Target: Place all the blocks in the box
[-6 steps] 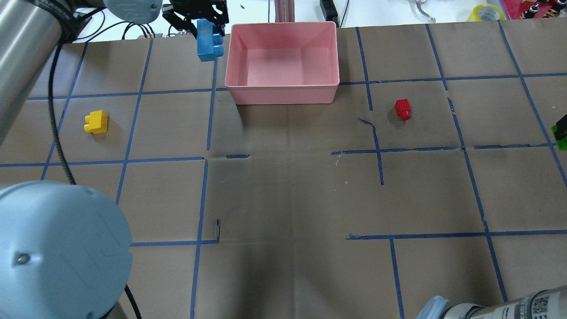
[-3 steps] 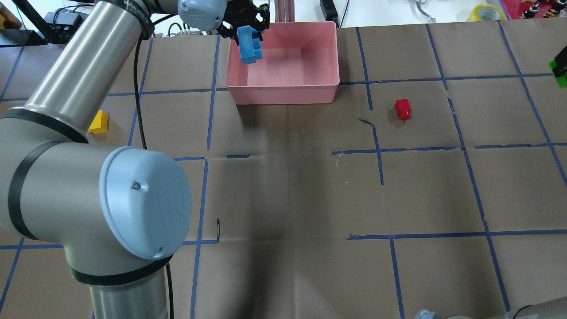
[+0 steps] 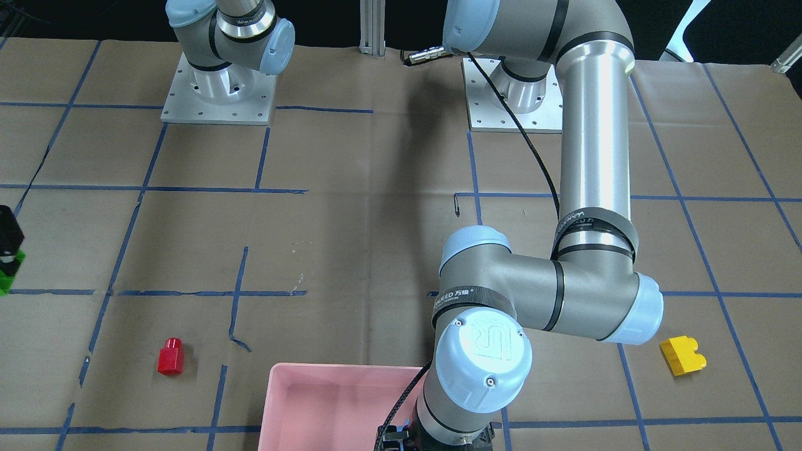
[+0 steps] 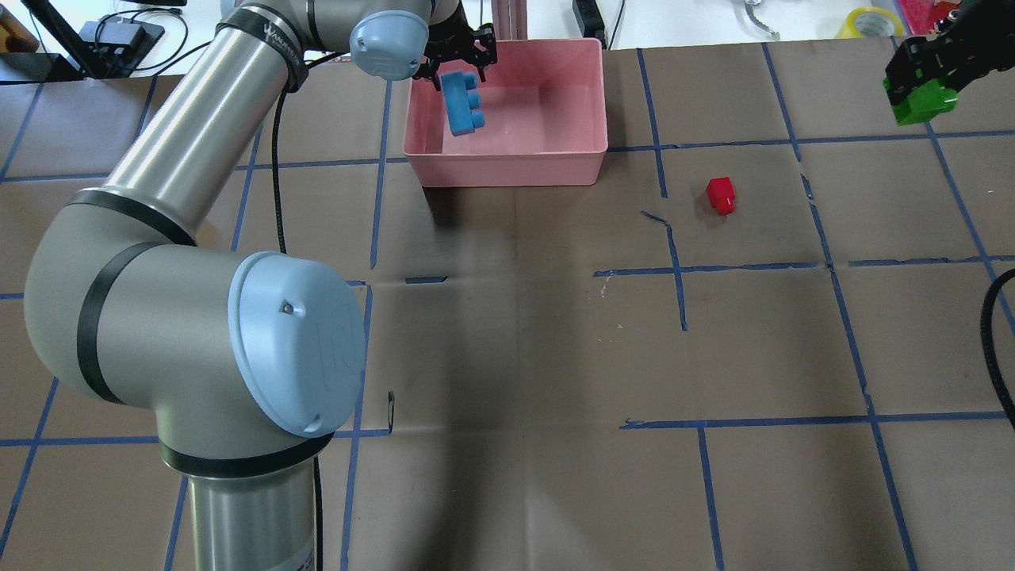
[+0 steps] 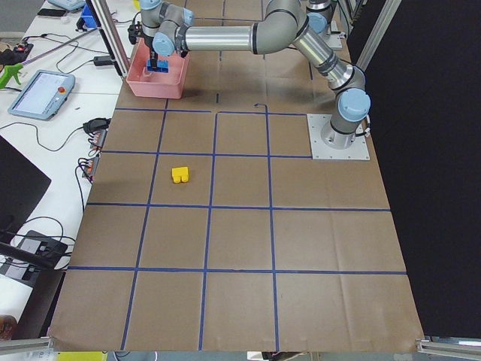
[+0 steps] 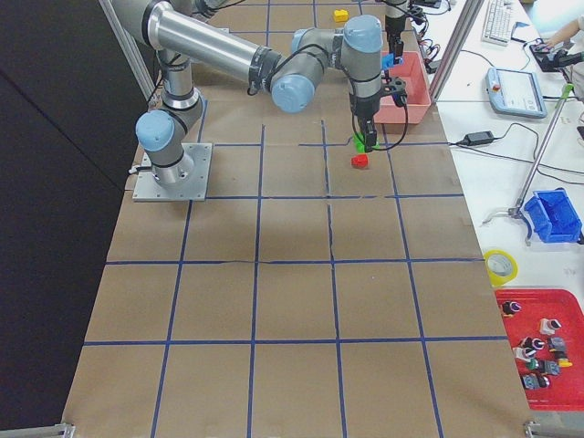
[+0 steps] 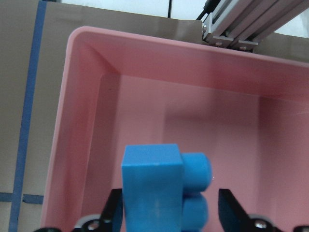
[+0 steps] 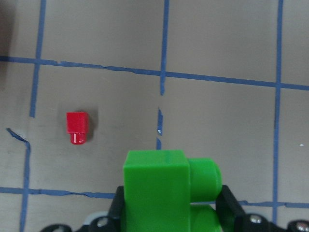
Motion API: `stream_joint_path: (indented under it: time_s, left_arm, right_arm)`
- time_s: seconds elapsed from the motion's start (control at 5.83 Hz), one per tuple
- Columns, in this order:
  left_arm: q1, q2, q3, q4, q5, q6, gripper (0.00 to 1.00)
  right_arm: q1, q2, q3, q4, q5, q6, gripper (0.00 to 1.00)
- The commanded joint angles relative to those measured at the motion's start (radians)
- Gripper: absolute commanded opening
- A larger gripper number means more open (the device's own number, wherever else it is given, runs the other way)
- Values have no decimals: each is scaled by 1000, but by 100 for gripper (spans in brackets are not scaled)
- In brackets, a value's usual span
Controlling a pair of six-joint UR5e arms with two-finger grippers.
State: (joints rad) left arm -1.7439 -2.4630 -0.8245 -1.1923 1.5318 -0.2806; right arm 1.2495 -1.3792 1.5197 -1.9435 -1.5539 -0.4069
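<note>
Next, my right gripper releases the green block on the middle of the pink box's bottom (image 3: 372, 431), by the light blue block.
The pink box (image 4: 507, 151) stands at the table's far middle. My left gripper (image 4: 460, 73) is opening to release the light blue block (image 4: 462, 103) over the box's left part; the left wrist view shows the light blue block (image 7: 154, 188) between the fingers above the box's floor (image 7: 193, 116). My right gripper (image 4: 920, 79) is shut on the green block (image 4: 920, 105), raised at the far right; the green block (image 8: 159, 188) also shows in the right wrist view. The red block (image 4: 721, 195) lies right of the box. The yellow block (image 3: 683, 355) lies on the table, hidden by my left arm in the overhead view.
An aluminium post (image 4: 507, 20) stands just behind the box. A yellow tape roll (image 4: 872, 20) and a red parts tray (image 6: 538, 351) lie off the table's far side. My left arm's elbow (image 4: 293, 349) spans the table's left half.
My left gripper carried the light blue block right, from beside the box to over its left part. My right gripper moved the green block farther away, then left toward the box.
</note>
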Motion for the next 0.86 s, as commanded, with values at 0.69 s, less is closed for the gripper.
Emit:
stream_joint_path:
  time_s: [0.69]
  left_arm:
    - [260,257,-63,-243,4,375,99]
  right_arm:
    - [391,150,-147,-43,138,402,9]
